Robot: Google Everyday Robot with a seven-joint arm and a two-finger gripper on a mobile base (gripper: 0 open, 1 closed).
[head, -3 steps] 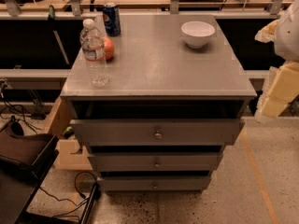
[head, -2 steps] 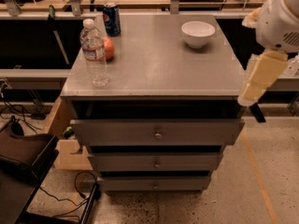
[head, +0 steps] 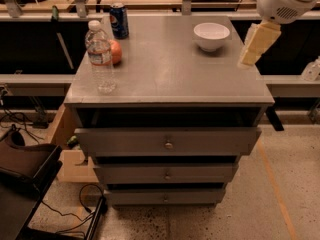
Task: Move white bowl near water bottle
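Next, my gripper will go to the near rim (head: pixel 218 38) of the white bowl, on the side facing the drawers, and close there.
The white bowl (head: pixel 211 35) stands upright at the back right of the grey cabinet top (head: pixel 175 76). The water bottle (head: pixel 100 56), clear with a white cap, stands near the left edge of the top. My gripper (head: pixel 251 54) hangs from the white arm at the upper right, above the right edge of the top. It is to the right of the bowl, a little nearer the front, and apart from it. It holds nothing that I can see.
A blue soda can (head: pixel 119 20) stands at the back left. An orange-red fruit (head: pixel 116 51) lies just behind the bottle. The top drawer (head: pixel 167 140) sticks out a little. Cables lie on the floor and a dark case (head: pixel 25 169) on a black table at left.
The arm has swung in from the right edge, moving up and left, and the gripper now hangs close to the right of the bowl. Bowl, bottle and can have not moved.
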